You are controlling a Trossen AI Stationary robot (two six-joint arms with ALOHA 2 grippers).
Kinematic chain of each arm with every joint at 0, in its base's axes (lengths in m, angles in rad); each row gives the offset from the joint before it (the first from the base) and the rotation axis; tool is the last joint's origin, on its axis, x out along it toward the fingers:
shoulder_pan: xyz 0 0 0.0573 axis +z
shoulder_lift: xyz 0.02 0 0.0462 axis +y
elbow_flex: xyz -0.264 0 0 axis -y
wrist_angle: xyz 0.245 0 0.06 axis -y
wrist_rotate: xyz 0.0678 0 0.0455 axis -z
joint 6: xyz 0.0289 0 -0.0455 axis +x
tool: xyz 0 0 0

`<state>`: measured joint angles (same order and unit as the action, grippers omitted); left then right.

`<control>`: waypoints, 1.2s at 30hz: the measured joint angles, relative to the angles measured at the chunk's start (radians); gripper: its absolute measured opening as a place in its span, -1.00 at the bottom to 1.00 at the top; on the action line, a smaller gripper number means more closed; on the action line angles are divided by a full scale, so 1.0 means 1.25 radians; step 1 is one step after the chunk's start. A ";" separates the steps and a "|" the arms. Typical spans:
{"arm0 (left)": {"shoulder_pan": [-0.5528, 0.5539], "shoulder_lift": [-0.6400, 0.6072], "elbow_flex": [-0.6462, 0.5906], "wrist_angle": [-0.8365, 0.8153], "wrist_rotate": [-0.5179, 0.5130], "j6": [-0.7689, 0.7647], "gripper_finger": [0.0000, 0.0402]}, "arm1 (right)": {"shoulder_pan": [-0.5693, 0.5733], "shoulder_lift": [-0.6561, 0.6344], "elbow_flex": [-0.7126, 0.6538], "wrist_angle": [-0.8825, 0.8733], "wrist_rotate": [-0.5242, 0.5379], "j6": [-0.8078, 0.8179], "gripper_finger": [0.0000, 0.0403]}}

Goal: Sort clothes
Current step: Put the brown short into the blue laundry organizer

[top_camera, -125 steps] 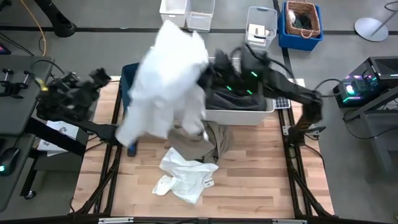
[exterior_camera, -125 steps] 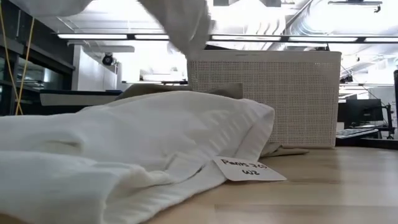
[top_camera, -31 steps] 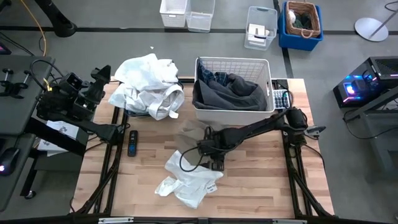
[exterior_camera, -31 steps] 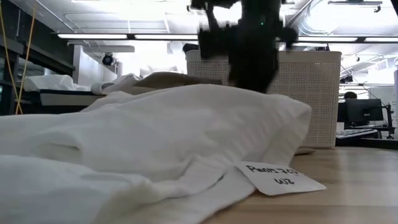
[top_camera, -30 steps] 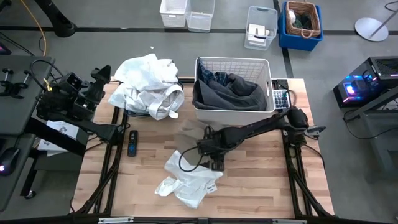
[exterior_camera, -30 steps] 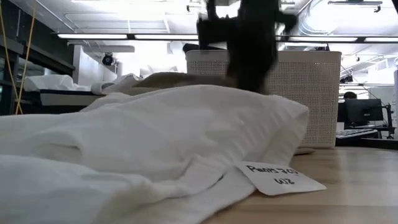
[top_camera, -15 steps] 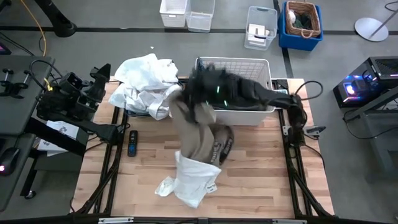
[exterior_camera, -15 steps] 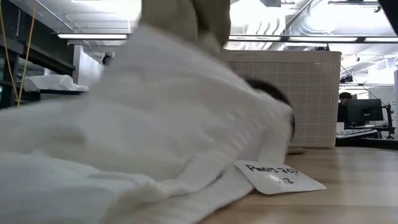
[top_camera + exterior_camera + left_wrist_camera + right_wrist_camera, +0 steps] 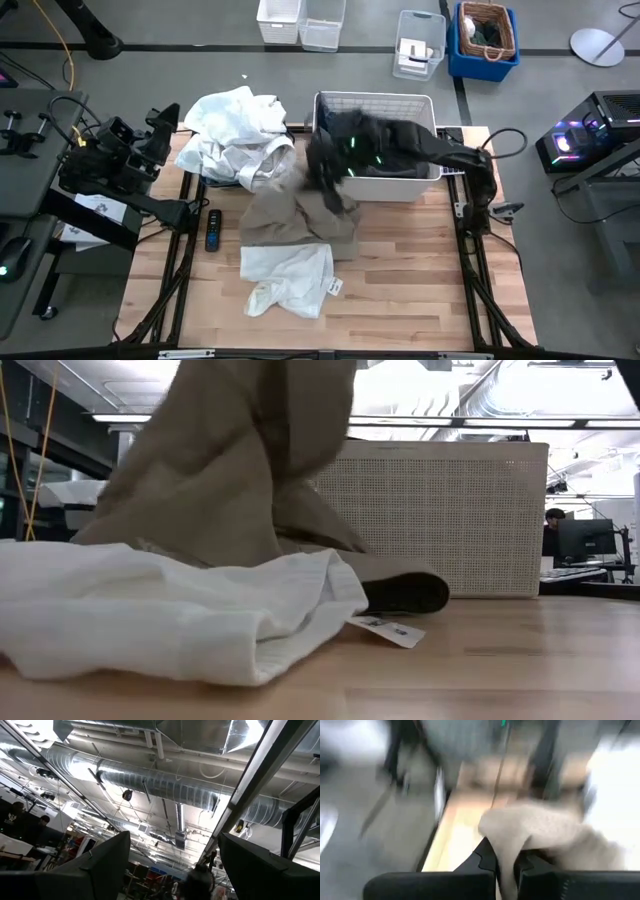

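Next, I open my right gripper and let the tan khaki garment go over the far edge of the crumpled white garment (image 9: 326,250).
My right gripper (image 9: 328,183) is raised in front of the white slatted basket (image 9: 405,186) and shut on the tan khaki garment (image 9: 285,215), which trails down to the table's middle. A white garment (image 9: 290,275) lies crumpled on the table nearer the front edge, partly under the tan one's lower end; it also shows in the low view (image 9: 170,615). A dark grey garment (image 9: 395,150) lies in the basket. A pile of white garments (image 9: 235,140) sits at the far left. My left gripper (image 9: 182,870) is open and empty at the table's left, pointing at the ceiling. My right gripper pinches a bunched fold of the tan garment (image 9: 506,851) between its two fingers. The cloth hangs from the fingers in the low view (image 9: 250,450), and its lower part (image 9: 270,228) lies spread on the table and on the white garment.
A dark remote-like object (image 9: 213,230) lies on the table at the left. Plastic bins (image 9: 300,22) and a blue crate (image 9: 485,40) stand on the floor beyond the far edge. Bare wood (image 9: 410,280) shows at the front right.
My right gripper, low over the table's middle a second ago, has risen and gone toward the far edge and the basket with the tan garment. The garment's upper part is lifted while its lower part spreads leftward on the table. The white garment has shifted only slightly and is still crumpled.
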<state>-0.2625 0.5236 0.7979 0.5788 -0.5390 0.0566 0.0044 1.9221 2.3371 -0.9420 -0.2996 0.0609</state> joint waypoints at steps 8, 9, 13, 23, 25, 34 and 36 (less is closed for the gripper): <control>0.000 0.000 0.000 -0.009 -0.032 0.003 0.45 | 0.201 -0.026 -0.021 -0.497 0.177 0.131 -1.00; 0.000 0.000 0.000 -0.008 -0.036 0.007 0.45 | 0.221 -0.054 -0.045 -0.476 0.189 0.171 -1.00; 0.000 0.000 0.000 -0.006 -0.043 0.013 0.45 | 0.289 -0.159 -0.151 -0.501 0.276 0.387 -1.00; 0.000 0.001 0.000 -0.004 -0.042 0.007 0.45 | 0.546 -0.456 -0.703 -0.386 0.282 0.986 -1.00; 0.000 0.001 0.000 -0.004 -0.042 0.007 0.45 | 0.592 -0.505 -0.789 -0.309 0.288 1.080 -1.00; 0.000 0.001 0.000 -0.007 -0.042 0.006 0.45 | 0.496 -0.515 -1.012 0.235 0.386 0.975 -1.00; 0.000 0.001 0.000 -0.006 -0.043 0.006 0.45 | 0.434 -0.483 -1.024 0.323 0.378 0.862 -1.00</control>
<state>-0.2623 0.5243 0.7979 0.5716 -0.5922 0.0646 0.5464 1.3186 1.0569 -0.5380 0.1726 1.1389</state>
